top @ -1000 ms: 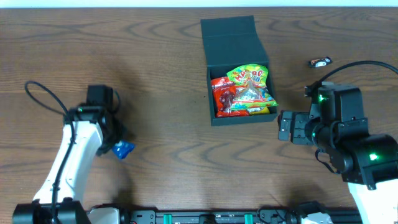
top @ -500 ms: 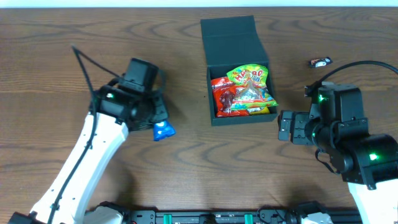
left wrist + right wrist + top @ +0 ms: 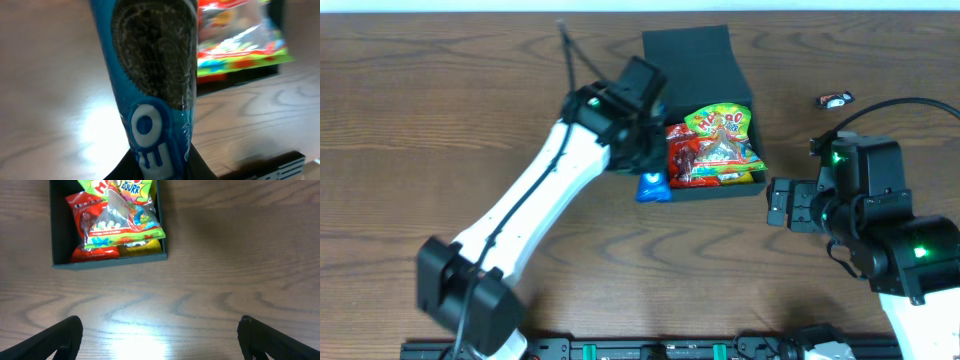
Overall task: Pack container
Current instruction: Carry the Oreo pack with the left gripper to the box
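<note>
The robot's left gripper will release the blue Oreo packet between the red packet and the dark box's side (image 3: 676,160).
The container (image 3: 662,120) is a dark square box with its flap lid (image 3: 688,55) lying open behind it. Inside lie a red packet (image 3: 682,156) and a green-and-yellow sweets packet (image 3: 724,134). My left gripper (image 3: 648,176) is shut on a blue Oreo packet (image 3: 651,188), which hangs just outside the box's front left corner. In the left wrist view the Oreo packet (image 3: 155,75) fills the middle, pinched at the bottom by the gripper (image 3: 160,169), with the box front wall (image 3: 235,82) to the right. My right gripper (image 3: 776,204) stands open and holds nothing (image 3: 160,340); the box (image 3: 110,263) lies ahead of it.
A small dark wrapped item (image 3: 836,99) lies at the back right of the wooden table (image 3: 440,120). The right arm's body (image 3: 880,220) sits to the right of the box. The left arm (image 3: 530,210) stretches diagonally across the middle.
The left arm has swung from the table's left side across to the box's front left corner, carrying the blue Oreo packet. The right arm has not moved.
</note>
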